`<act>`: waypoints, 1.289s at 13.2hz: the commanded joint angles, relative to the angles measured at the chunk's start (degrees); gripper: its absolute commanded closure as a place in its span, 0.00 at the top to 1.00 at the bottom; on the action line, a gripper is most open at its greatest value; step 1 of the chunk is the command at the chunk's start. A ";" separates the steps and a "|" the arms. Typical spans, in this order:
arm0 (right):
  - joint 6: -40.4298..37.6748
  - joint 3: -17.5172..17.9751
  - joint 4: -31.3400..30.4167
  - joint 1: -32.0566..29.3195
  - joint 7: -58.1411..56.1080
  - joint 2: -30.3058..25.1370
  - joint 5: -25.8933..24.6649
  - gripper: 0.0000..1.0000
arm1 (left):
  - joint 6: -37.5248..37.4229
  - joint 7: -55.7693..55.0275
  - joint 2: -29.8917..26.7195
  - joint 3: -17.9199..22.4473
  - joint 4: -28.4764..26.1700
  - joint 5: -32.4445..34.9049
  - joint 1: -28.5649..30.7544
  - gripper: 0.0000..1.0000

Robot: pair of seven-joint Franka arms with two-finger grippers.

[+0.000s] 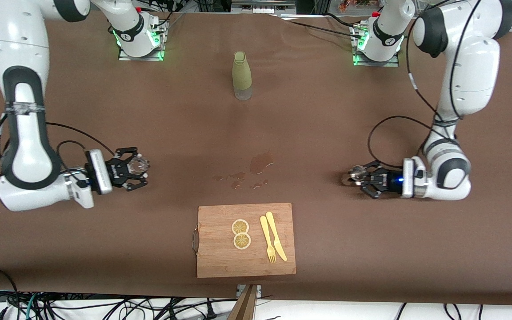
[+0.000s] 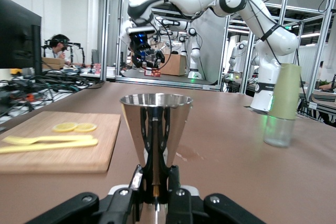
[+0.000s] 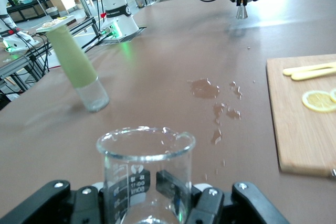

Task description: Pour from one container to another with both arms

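Next, I set the small clear glass down on the bare table (image 1: 122, 160) farther to my right, keeping it well short of the spilled liquid.
My right gripper (image 1: 139, 168) is shut on the small clear glass (image 1: 138, 165), held tilted over the table toward the right arm's end. In the right wrist view the glass (image 3: 144, 169) fills the space between the fingers (image 3: 173, 182) and shows printed measuring marks. My left gripper (image 1: 357, 177) is shut on the steel jigger (image 1: 355, 173), low over the table toward the left arm's end. In the left wrist view the jigger (image 2: 156, 129) stands upright, pinched at its narrow waist. The two grippers are far apart.
A tall olive-green bottle (image 1: 242, 75) stands midway between the arm bases. Spilled liquid (image 1: 260, 163) wets the table's middle. Nearer the front camera lies a wooden cutting board (image 1: 220, 262) with two lemon slices (image 1: 240, 233), a yellow fork (image 1: 267, 240) and a knife (image 1: 276, 235).
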 commanded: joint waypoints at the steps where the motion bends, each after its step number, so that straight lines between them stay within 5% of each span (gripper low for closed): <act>1: -2.06 0.96 -1.05 -4.83 -9.53 3.04 0.73 0.09 | -3.09 4.68 -0.52 0.18 -0.54 3.80 6.02 0.00; 9: -6.46 1.05 -0.87 -12.32 -21.52 12.62 3.72 0.13 | -9.08 16.45 0.70 0.89 -0.54 11.03 18.78 0.00; 14: -9.98 1.23 -0.70 -14.25 -26.88 17.82 4.16 0.17 | -9.26 22.00 2.38 3.35 -0.54 13.74 20.37 0.00; 15: -10.07 1.23 -0.78 -14.86 -27.84 17.90 4.16 0.24 | -9.17 22.09 2.56 3.44 -0.54 14.36 20.72 0.00; 16: -10.07 1.23 -0.78 -14.96 -27.94 17.99 4.16 0.70 | -9.17 22.09 2.56 3.70 -0.54 14.45 21.07 0.00; 17: -10.07 1.23 -0.78 -14.96 -27.94 17.91 3.99 1.00 | -9.17 22.09 2.56 3.96 -0.54 14.54 21.33 0.00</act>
